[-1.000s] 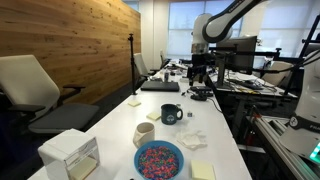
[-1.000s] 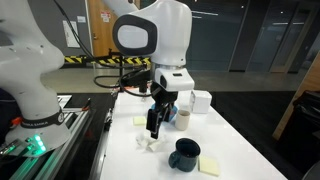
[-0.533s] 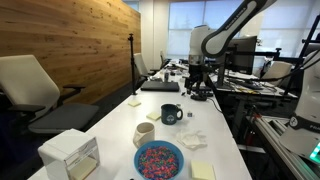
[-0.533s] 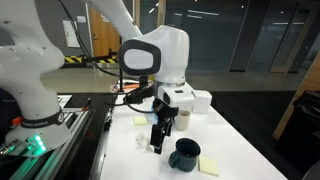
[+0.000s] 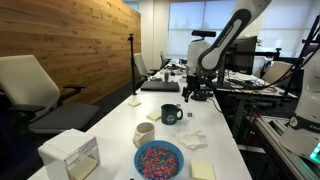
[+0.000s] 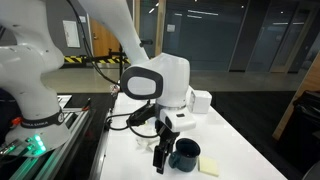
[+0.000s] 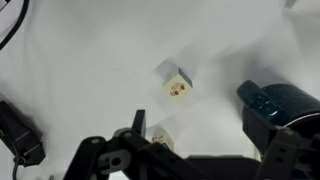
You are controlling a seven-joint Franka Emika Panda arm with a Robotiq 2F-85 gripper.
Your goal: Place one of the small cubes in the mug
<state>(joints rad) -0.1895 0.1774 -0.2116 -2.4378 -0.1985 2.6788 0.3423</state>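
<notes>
I need to close my gripper on the small white cube's sides (image 5: 190, 114) (image 7: 178, 83), the cube that lies beside the dark mug's handle, clear of my fingers.
The dark mug (image 5: 171, 114) stands mid-table and also shows in an exterior view (image 6: 184, 154) and at the right edge of the wrist view (image 7: 281, 105). My gripper (image 6: 160, 161) hangs low just beside the mug, open and empty; it also shows in an exterior view (image 5: 196, 94). In the wrist view a small white cube (image 7: 177, 86) lies on the white table ahead of the open jaws (image 7: 212, 150). A second cube (image 7: 161, 141) is partly hidden by the left finger. Small white pieces (image 5: 191, 139) lie on the table near the mug.
A cream cup (image 5: 144, 133), a blue bowl of coloured bits (image 5: 159, 160) and a white box (image 5: 70, 153) stand near the table's end. Yellow sticky pads (image 5: 203, 171) (image 6: 209, 166) lie on the table. A laptop (image 5: 160, 86) sits further back.
My gripper has come down toward the table and moved closer beside the mug. The mug and the cubes have not moved.
</notes>
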